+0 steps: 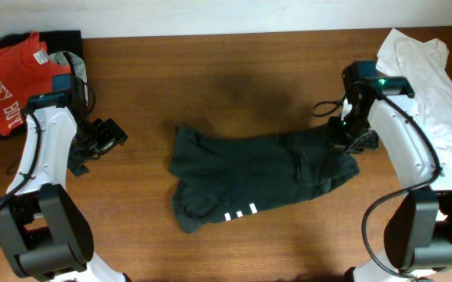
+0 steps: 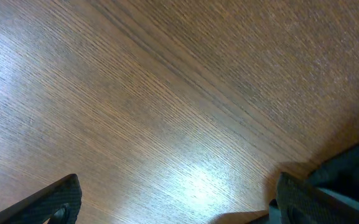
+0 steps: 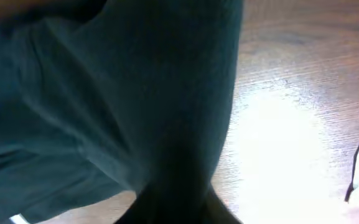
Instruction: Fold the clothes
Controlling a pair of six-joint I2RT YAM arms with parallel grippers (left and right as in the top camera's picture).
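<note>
The dark charcoal T-shirt has an end opposite my right gripper, and I need to close my left gripper on the middle of the end [image 1: 182, 177].
The dark charcoal T-shirt [image 1: 257, 176] lies crumpled in the middle of the table, with three short white stripes [image 1: 241, 211] near its front edge. Its lettering is hidden. My left gripper [image 1: 104, 139] is open and empty over bare wood to the left of the shirt. In the left wrist view its fingers [image 2: 176, 205] are spread wide, with a corner of the shirt [image 2: 353, 168] at the lower right. My right gripper [image 1: 349, 137] is at the shirt's right end. In the right wrist view the dark fabric [image 3: 104, 93] bunches down into the jaws [image 3: 179, 205] and covers them.
A red T-shirt with white lettering [image 1: 10, 82] lies at the far left on a black item [image 1: 61, 39]. A plain white shirt [image 1: 429, 70] is piled at the far right, just behind my right arm. The wooden table [image 1: 233, 94] shows behind and in front of the dark shirt.
</note>
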